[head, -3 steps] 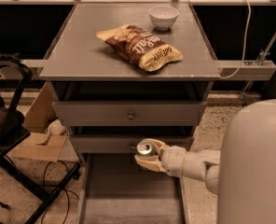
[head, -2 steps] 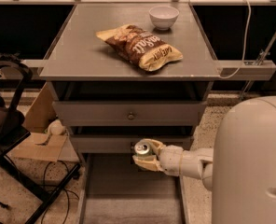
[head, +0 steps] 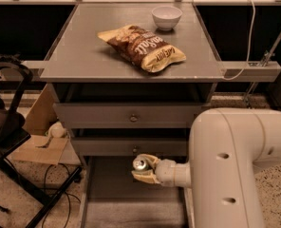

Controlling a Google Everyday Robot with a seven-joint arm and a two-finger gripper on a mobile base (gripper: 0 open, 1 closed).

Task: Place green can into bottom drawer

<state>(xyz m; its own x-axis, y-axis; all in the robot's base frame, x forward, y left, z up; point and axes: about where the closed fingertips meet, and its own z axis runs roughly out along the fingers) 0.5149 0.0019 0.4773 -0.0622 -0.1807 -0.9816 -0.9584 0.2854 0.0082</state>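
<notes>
Next, I release the green can on the bottom drawer's grey bottom [head: 141, 194], about midway between its side rails.
The green can [head: 140, 164] shows mostly its silver top with the pull tab. My gripper [head: 143, 169] is shut on it, cream fingers [head: 147, 176] wrapped around its sides, holding it upright above the back part of the bottom drawer [head: 131, 203]. That drawer is pulled out, a long shallow grey tray with a flat floor and thin side rails. My white arm [head: 226, 165] reaches in from the lower right and hides the drawer's right side.
A brown chip bag [head: 143, 46] and a white bowl [head: 166, 17] lie on the grey table top [head: 74, 56]. Two shut grey drawers with round knobs [head: 133, 118] sit above the open one. A black chair [head: 7, 122] and cardboard [head: 36, 146] are at the left.
My arm and gripper have drifted slightly left with the can, still held over the open bottom drawer. The arm's white body has moved left, baring some floor at the lower right.
</notes>
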